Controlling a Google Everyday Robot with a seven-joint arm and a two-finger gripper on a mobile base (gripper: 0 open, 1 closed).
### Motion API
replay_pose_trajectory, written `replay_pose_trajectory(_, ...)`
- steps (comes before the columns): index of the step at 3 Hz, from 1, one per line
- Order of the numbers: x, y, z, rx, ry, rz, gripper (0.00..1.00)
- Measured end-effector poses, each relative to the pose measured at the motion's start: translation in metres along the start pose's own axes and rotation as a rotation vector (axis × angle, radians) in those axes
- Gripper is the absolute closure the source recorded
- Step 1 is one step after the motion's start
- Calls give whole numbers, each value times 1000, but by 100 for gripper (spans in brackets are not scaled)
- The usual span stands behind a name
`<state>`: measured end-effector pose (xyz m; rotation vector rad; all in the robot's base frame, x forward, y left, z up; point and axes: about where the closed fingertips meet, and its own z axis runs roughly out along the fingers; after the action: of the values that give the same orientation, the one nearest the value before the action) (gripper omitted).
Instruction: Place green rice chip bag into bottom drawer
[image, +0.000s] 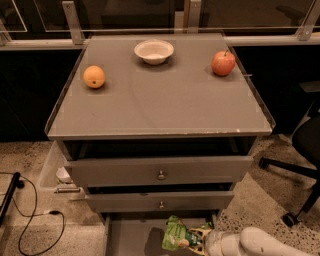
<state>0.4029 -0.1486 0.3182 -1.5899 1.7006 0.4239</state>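
Observation:
Next, I set the green rice chip bag down with my gripper on the bottom drawer's grey bottom, beside its shadow (173, 236).
The green rice chip bag (176, 235) is light-green crinkly foil, held at the bottom centre of the camera view, just above the grey floor of the pulled-out bottom drawer (131, 235). My gripper (200, 238) comes in from the lower right on a white arm and is shut on the bag's right end. The bag casts a shadow on the drawer floor. The front of the drawer is cut off by the lower edge of the view.
Two upper grey drawers with round knobs (160, 175) sit above. On the cabinet top are an orange (94, 76), a white bowl (154, 51) and a red apple (223, 63). A black chair base (295, 175) stands at the right, cables (35, 220) at the left.

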Motion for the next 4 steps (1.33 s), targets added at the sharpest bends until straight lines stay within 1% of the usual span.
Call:
replay_pose_trajectory(1,9,1,9,6,20,17,100)
replay_pose_trajectory(2,40,-3,42,15,54,0,100)
replay_pose_trajectory(3,69,-6,81,36,37,-19,100)
replay_pose_trajectory(4,90,-14,110,63,19,-40,100)
